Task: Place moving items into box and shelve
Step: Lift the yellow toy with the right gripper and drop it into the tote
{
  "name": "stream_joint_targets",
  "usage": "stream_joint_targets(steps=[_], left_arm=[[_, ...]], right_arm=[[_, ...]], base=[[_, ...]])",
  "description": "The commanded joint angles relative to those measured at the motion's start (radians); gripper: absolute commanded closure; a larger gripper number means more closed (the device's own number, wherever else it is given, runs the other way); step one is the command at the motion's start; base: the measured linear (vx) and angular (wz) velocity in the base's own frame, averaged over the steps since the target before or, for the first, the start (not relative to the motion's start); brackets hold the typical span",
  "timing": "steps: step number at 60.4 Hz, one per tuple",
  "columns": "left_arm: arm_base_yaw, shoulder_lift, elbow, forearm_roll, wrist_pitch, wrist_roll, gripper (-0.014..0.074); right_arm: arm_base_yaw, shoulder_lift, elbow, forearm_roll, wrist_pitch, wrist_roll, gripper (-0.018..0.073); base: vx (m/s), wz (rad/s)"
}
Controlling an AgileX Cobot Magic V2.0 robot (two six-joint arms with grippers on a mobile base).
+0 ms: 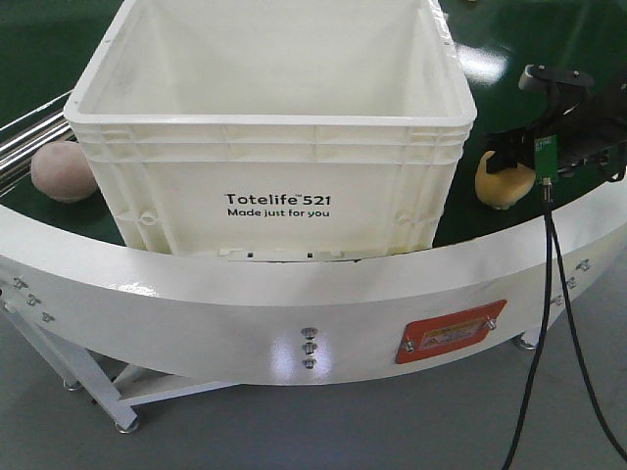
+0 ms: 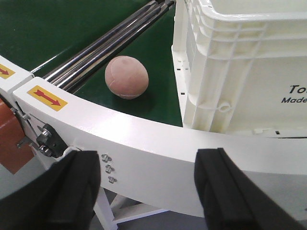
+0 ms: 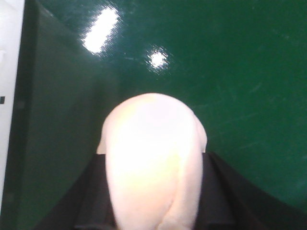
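Next, I let go of the yellow plush toy with my right gripper inside the cream-white box (image 1: 296, 107), where it will come to rest nearer the far side than the printed front side.
The cream-white box (image 1: 265, 147) printed "Totelife 521" stands on the green belt, and nothing shows inside it; its ribbed wall (image 2: 240, 62) fills the right of the left wrist view. The pinkish-brown plush ball (image 1: 61, 169) lies on the belt left of the box (image 2: 126, 77). Right of the box, my right gripper (image 1: 514, 162) is shut on the yellow plush toy (image 1: 502, 181), squeezing it; in the right wrist view the toy (image 3: 153, 158) glows pale between the black fingers (image 3: 91, 191). My left gripper (image 2: 146, 191) hangs open above the conveyor's white rim, with nothing between its fingers.
The curved white conveyor rim (image 1: 294, 304) runs along the front, with an orange warning plate (image 1: 451, 331). Steel rollers (image 2: 110, 38) lie behind the pink ball. Black cables (image 1: 554, 294) hang from the right arm. Grey floor and a frame leg (image 1: 88, 382) lie below.
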Motion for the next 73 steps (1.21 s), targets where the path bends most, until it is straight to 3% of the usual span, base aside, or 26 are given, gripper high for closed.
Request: stream_joint_targets(steps=[1, 16, 23, 36, 51, 58, 73], left_arm=[[0.003, 0.011, -0.031, -0.003, -0.076, -0.008, 0.0058], [0.003, 0.011, -0.031, -0.003, -0.076, -0.008, 0.0058], [0.003, 0.011, -0.031, -0.003, -0.076, -0.008, 0.0058], [0.003, 0.011, -0.031, -0.003, -0.076, -0.008, 0.0058], [0.003, 0.011, -0.031, -0.003, -0.076, -0.008, 0.0058], [0.003, 0.011, -0.031, -0.003, -0.076, -0.008, 0.0058], [0.003, 0.011, -0.031, -0.003, -0.077, -0.008, 0.0058]], right_arm=[[-0.004, -0.104, -0.032, -0.01, -0.052, -0.042, 0.0255], [0.01, -0.318, -0.032, -0.013, -0.15, -0.136, 0.0254], [0.061, -0.417, -0.032, -0.011, -0.212, -0.182, 0.0254], [0.242, -0.537, -0.032, -0.009, -0.343, -0.216, 0.0254], [0.456, -0.497, -0.032, -0.008, -0.412, -0.214, 0.0246], [0.503, -0.446, -0.032, -0.009, -0.415, -0.214, 0.0166], [0.506, -0.417, -0.032, 0.046, -0.406, -0.208, -0.0141]], base=[[0.0, 0.0], [0.0, 0.0], [0.0, 0.0], [0.0, 0.0], [0.0, 0.0], [0.0, 0.0], [0.0, 0.0]])
